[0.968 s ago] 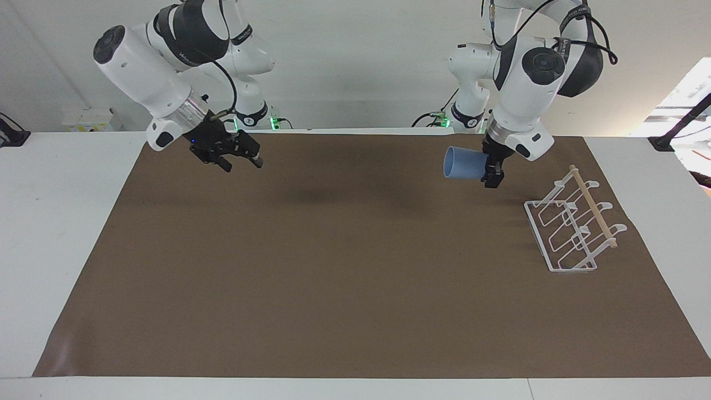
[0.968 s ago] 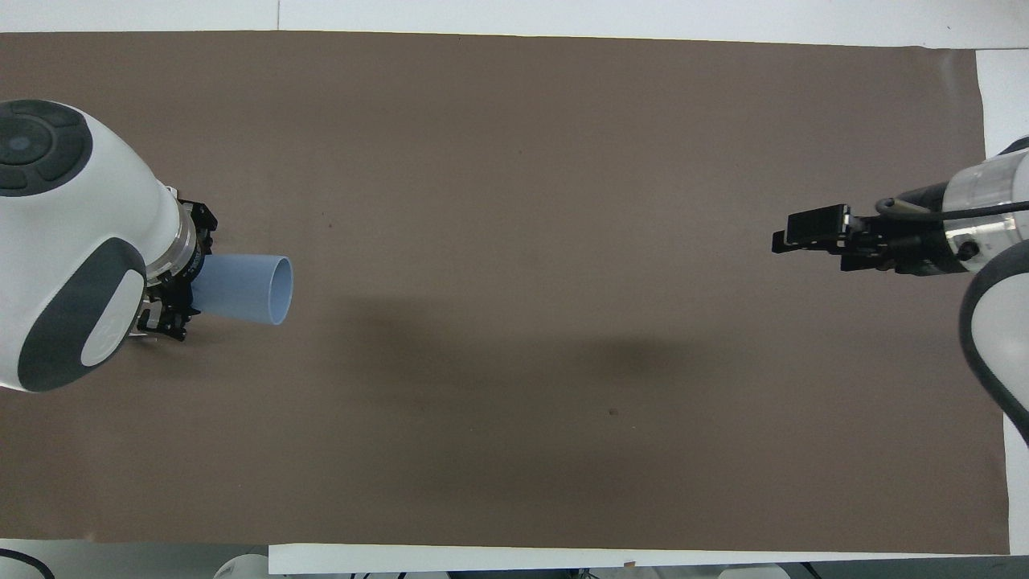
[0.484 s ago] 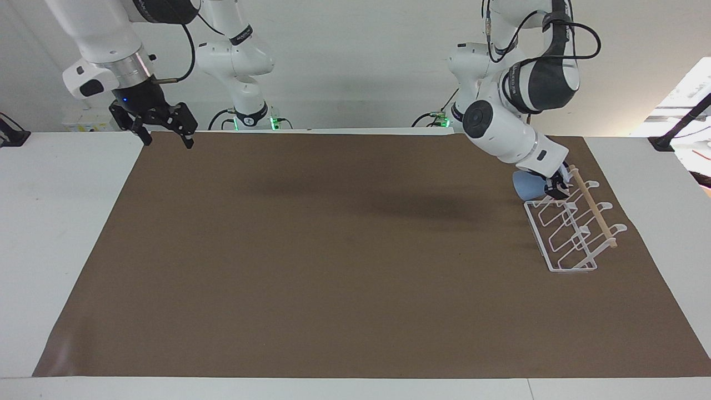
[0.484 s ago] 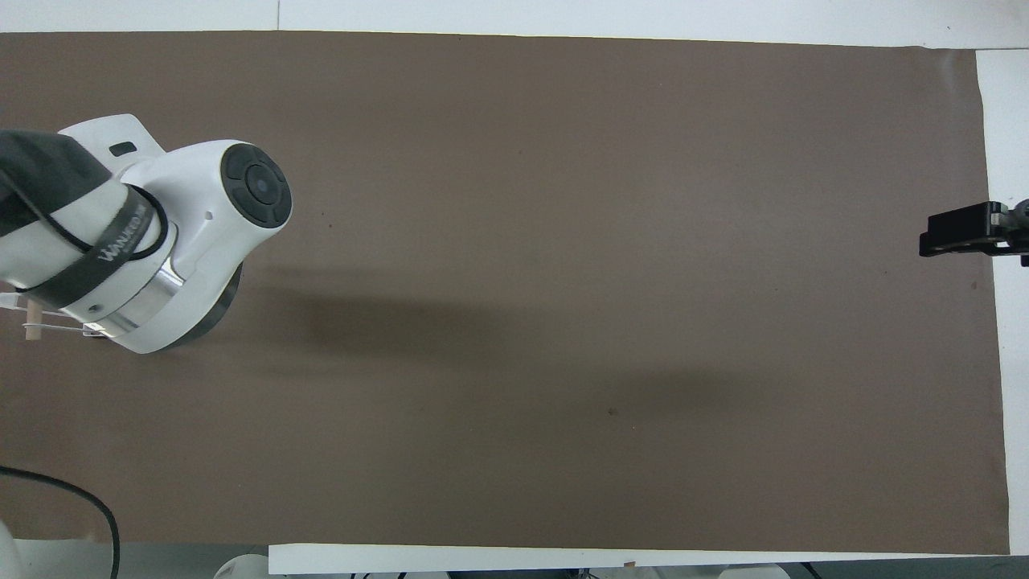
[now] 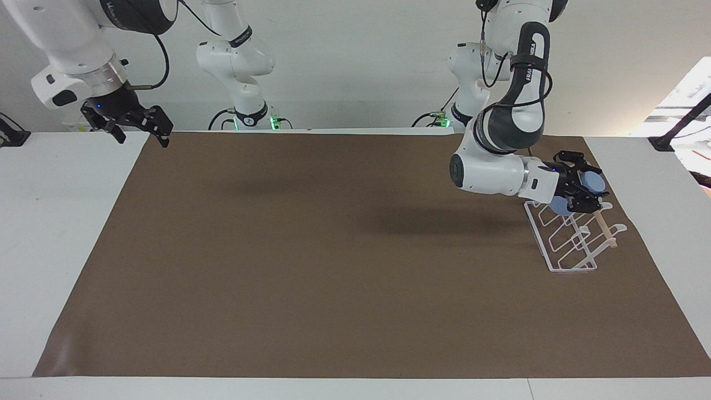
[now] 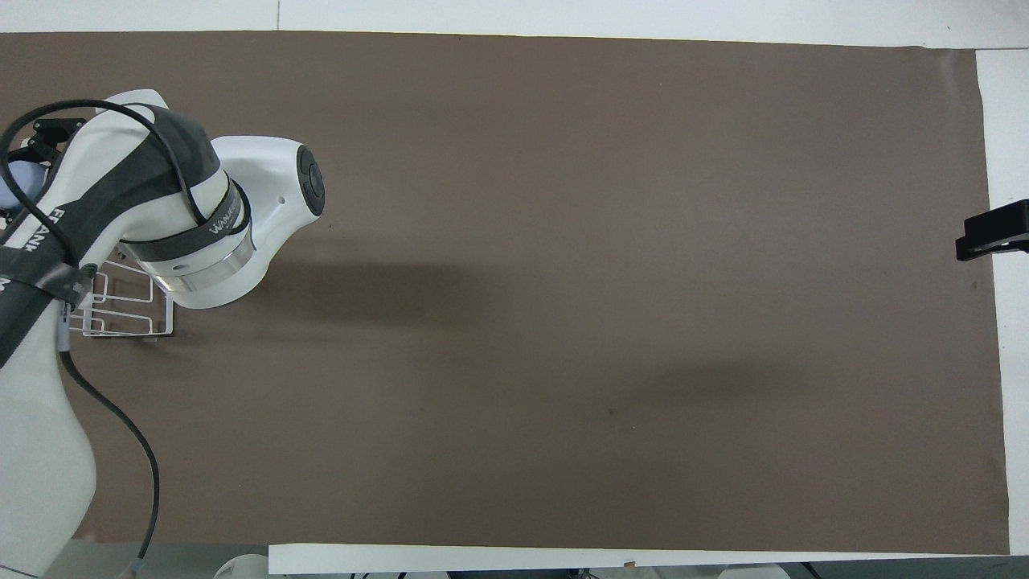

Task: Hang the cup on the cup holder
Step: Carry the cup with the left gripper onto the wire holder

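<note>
The light-blue cup, now upside down and still held higher than the holder, will be let go by my left gripper on the cup holder's end (image 6: 116, 204) farthest from the robots.
In the facing view my left gripper (image 5: 590, 189) is shut on the light-blue cup (image 5: 595, 180). It holds the cup upside down over the end of the white wire cup holder (image 5: 566, 244) farthest from the robots, by the wooden rod (image 5: 605, 225). Whether the cup touches a prong I cannot tell. In the overhead view the left arm covers most of the cup holder (image 6: 120, 310), and a sliver of the cup (image 6: 14, 186) shows. My right gripper (image 5: 140, 136) waits open and raised over the brown mat's corner at the right arm's end. One of its fingers (image 6: 993, 233) shows in the overhead view.
A brown mat (image 5: 333, 266) covers most of the white table (image 5: 55, 233). The cup holder stands on the mat at the left arm's end.
My left arm has swung the cup from over the mat to the cup holder and turned it round. The right gripper has drawn back and up to the mat's corner.
</note>
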`<state>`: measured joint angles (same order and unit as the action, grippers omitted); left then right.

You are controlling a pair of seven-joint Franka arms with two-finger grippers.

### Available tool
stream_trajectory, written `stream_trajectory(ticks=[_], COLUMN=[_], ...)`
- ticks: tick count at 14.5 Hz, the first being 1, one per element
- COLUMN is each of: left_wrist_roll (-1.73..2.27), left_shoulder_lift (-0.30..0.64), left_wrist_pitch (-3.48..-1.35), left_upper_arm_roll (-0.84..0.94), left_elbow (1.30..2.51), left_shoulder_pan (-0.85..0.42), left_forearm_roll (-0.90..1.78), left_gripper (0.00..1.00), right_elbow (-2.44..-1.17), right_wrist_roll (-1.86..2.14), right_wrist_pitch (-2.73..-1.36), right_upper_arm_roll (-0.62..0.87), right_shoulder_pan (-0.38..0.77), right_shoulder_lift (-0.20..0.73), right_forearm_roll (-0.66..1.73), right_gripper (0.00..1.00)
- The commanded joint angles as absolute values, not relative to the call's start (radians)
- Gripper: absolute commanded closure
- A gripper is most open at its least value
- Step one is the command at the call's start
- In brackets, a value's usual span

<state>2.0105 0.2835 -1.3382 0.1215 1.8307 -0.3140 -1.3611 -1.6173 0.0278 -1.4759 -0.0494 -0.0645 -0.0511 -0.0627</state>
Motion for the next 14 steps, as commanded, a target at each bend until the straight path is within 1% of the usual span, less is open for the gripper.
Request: stream_trajectory(ticks=[1, 4, 6, 10, 14], left_wrist_roll=[2.037, 2.060, 2.066, 2.068, 2.072], left_shoulder_lift=[0.319, 0.336, 0.369, 0.414, 0.419], left_wrist_pitch=[-1.293, -1.292, -1.292, -1.308, -1.321], left_upper_arm_roll=[0.117, 0.117, 0.118, 0.120, 0.123], left_elbow=[1.808, 1.801, 1.793, 1.732, 1.723], left_shoulder_pan=[-0.308, -0.287, -0.264, -0.245, -0.253], left_forearm_roll=[-1.394, -1.427, -1.477, -1.502, -1.486], left_gripper=[1.00, 1.00, 1.00, 1.00, 1.00], right_elbow=[-1.623, -1.632, -1.638, -1.651, -1.651], right_wrist_roll=[0.051, 0.057, 0.055, 0.054, 0.051], right_wrist_pitch=[-1.447, -1.433, -1.433, -1.431, -1.419], right_upper_arm_roll=[-0.040, -0.034, -0.029, -0.029, -0.031], right_shoulder_pan=[-0.074, -0.063, -0.037, -0.032, -0.032], right_shoulder_lift=[-0.060, -0.066, -0.067, -0.075, -0.077], right_forearm_roll=[-0.067, -0.066, -0.057, -0.043, -0.020], right_gripper=[0.01, 0.01, 0.01, 0.01, 0.01])
